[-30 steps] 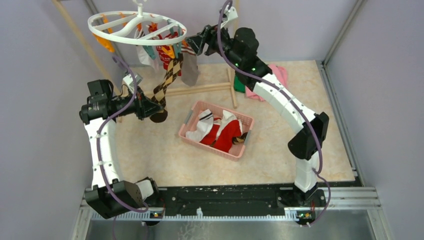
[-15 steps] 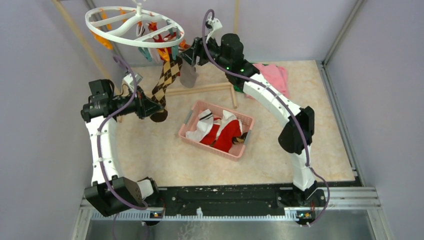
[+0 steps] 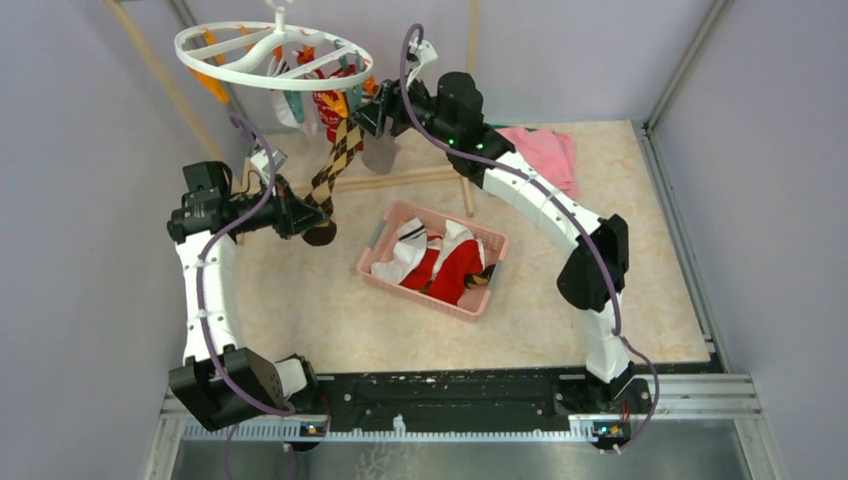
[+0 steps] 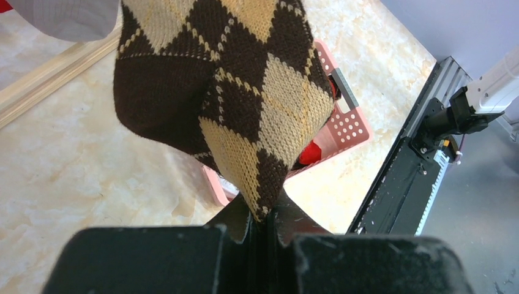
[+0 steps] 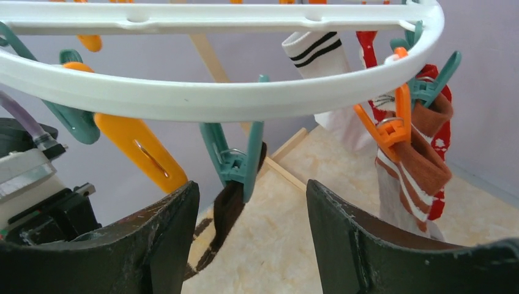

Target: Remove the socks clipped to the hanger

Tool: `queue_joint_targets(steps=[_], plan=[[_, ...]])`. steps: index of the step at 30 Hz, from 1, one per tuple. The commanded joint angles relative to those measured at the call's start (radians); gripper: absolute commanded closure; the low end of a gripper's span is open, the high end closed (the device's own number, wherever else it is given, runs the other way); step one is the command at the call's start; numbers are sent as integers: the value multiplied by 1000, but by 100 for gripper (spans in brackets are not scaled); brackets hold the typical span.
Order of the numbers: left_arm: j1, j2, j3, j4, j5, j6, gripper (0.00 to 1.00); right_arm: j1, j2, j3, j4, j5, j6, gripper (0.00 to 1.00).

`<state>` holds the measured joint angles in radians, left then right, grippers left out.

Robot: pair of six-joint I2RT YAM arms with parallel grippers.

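Next, my left gripper releases the brown argyle sock in the pink basket (image 3: 426, 257), so that it lands in between the white sock and the red sock.
The white oval hanger (image 3: 272, 55) hangs at the back left, with orange and teal clips under it. A brown argyle sock (image 3: 330, 170) stretches down from it. My left gripper (image 3: 305, 218) is shut on that sock's toe (image 4: 226, 92), which is pinched between the jaws in the left wrist view (image 4: 264, 214). My right gripper (image 3: 372, 110) is open at the ring's right side. In its own view (image 5: 252, 196) the fingers flank the teal clip (image 5: 235, 162) holding the argyle sock's cuff, under the ring (image 5: 214, 98). A red patterned sock (image 3: 330, 105), a grey sock (image 3: 380, 152) and a white striped sock (image 5: 312, 52) also hang.
A pink basket (image 3: 385, 235) with red and white socks in it sits mid-table. The wooden rack's base bar (image 3: 410, 177) lies behind it, with an upright post (image 3: 160, 70) at the back left. A pink cloth (image 3: 545, 150) lies at the back right.
My right gripper has moved left from beside the ring to the teal clip under its right side. The hanger swayed slightly. My left gripper has kept its hold on the argyle sock.
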<state>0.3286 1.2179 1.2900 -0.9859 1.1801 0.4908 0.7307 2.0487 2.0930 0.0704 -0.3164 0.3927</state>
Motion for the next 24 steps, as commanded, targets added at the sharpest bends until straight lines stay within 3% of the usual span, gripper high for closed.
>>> queue_joint_targets(steps=[1,13,24], plan=[[-5,-12,-11,42,18,1,100,11,-15,102,11,-5,-19,35],[-7,-22,-16,41,13,2,100,10,77,262,-46,20,-31,43],[-8,-22,-23,41,23,3,100,10,65,197,-29,24,15,40]])
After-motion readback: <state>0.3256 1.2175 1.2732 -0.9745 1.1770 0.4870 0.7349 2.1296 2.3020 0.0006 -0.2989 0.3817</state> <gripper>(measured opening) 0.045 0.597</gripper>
